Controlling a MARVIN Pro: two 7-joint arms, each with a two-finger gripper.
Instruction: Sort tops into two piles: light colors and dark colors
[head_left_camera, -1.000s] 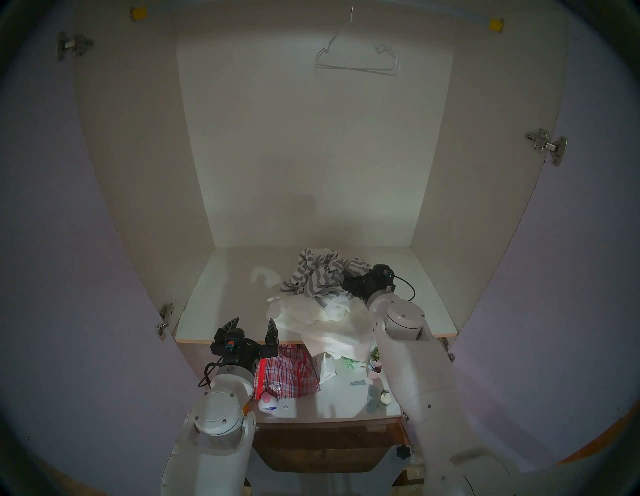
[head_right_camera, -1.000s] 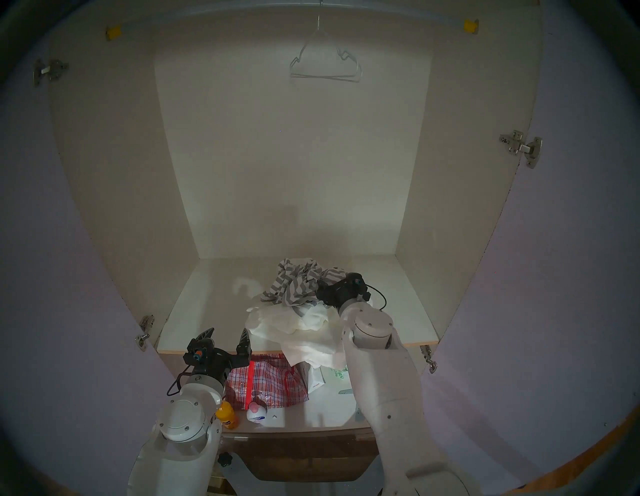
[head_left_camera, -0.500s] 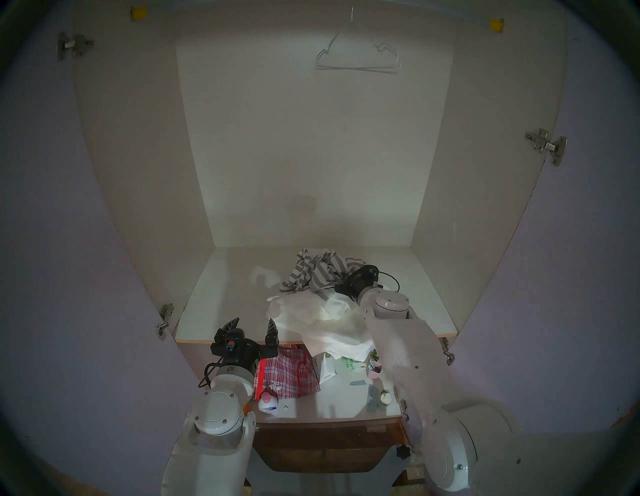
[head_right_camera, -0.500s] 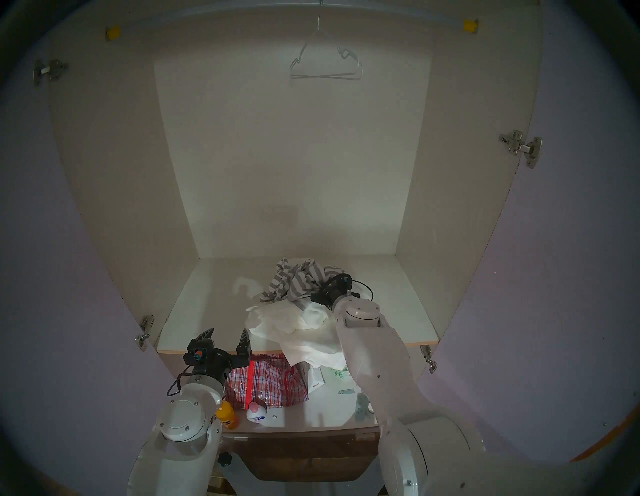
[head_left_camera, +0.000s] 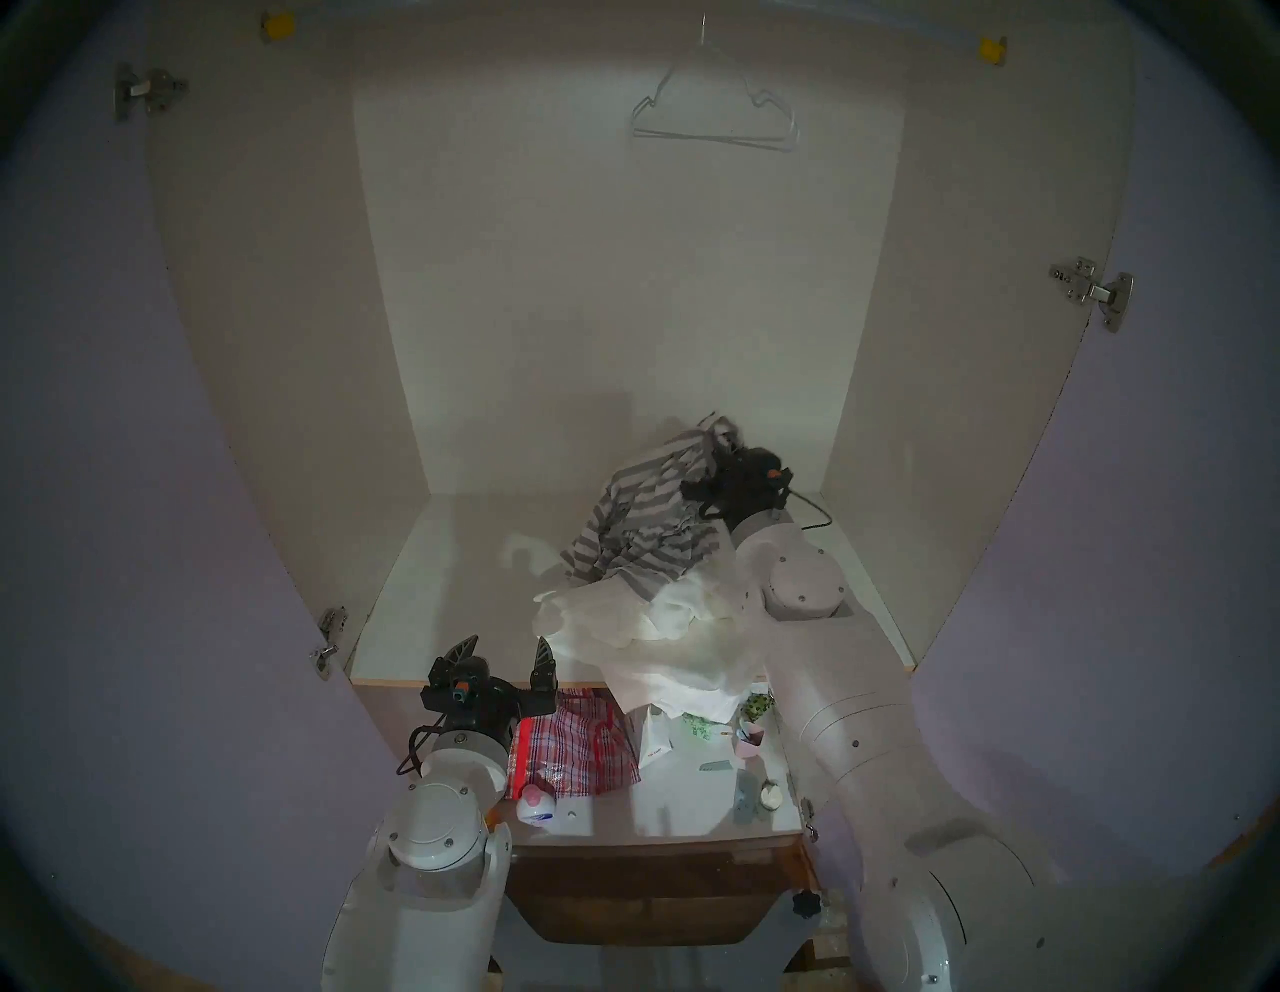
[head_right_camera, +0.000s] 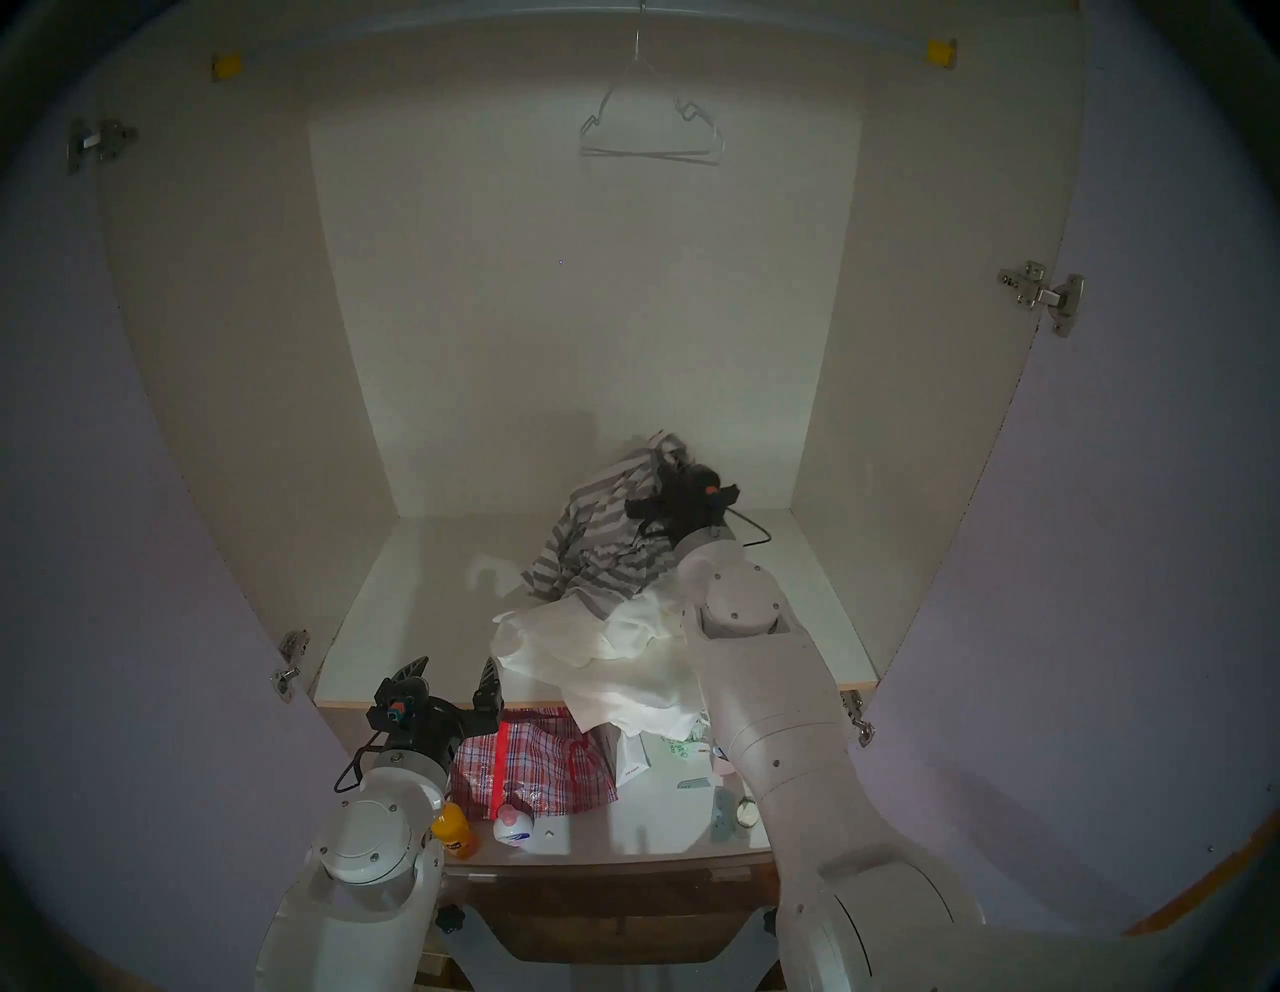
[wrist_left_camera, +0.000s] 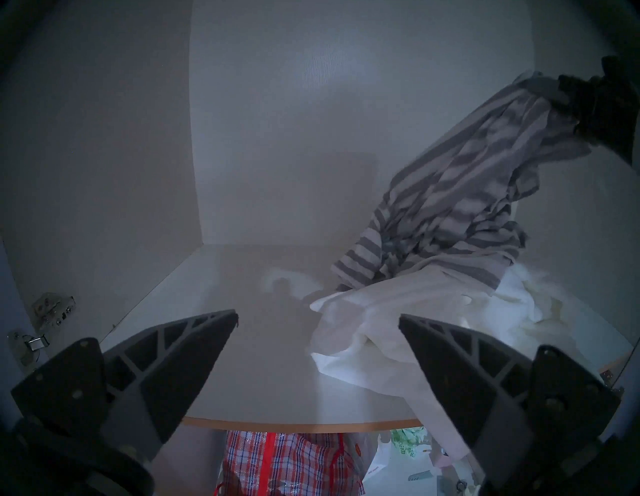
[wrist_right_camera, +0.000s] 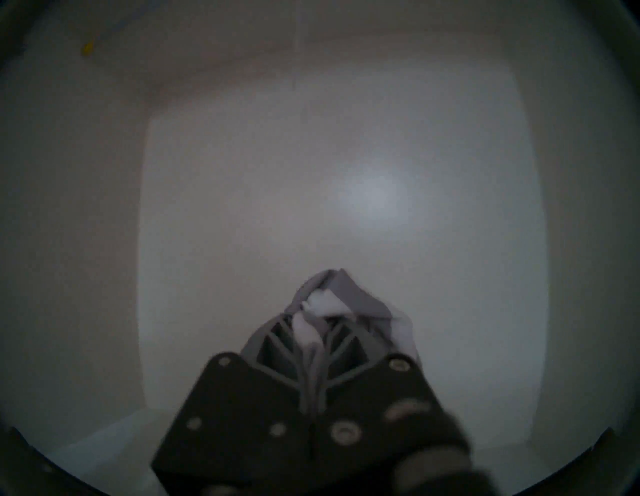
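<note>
The robot's right gripper will let go of the striped top on the shelf (head_left_camera: 839, 590) between the white heap and the closest side of the wardrobe.
A grey-and-white striped top (head_left_camera: 641, 516) (head_right_camera: 602, 533) (wrist_left_camera: 460, 207) hangs stretched from my right gripper (head_left_camera: 713, 450) (head_right_camera: 665, 461) (wrist_right_camera: 311, 325), which is shut on its upper end above the wardrobe shelf. Its lower part still rests on the heap of white and cream tops (head_left_camera: 658, 644) (head_right_camera: 609, 658) (wrist_left_camera: 398, 322) at the shelf's front. My left gripper (head_left_camera: 505, 654) (head_right_camera: 450, 675) (wrist_left_camera: 317, 320) is open and empty at the shelf's front edge, left of the heap.
The white shelf (head_left_camera: 450, 589) is walled by wardrobe sides and back. A wire hanger (head_left_camera: 713, 111) hangs above. Below the shelf a table (head_left_camera: 665, 810) holds a red-and-blue checked bag (head_left_camera: 575, 748), bottles, a carton and small items.
My right gripper closed on the striped top and lifted it up and back, stretching it out from the heap. The left arm has not moved.
</note>
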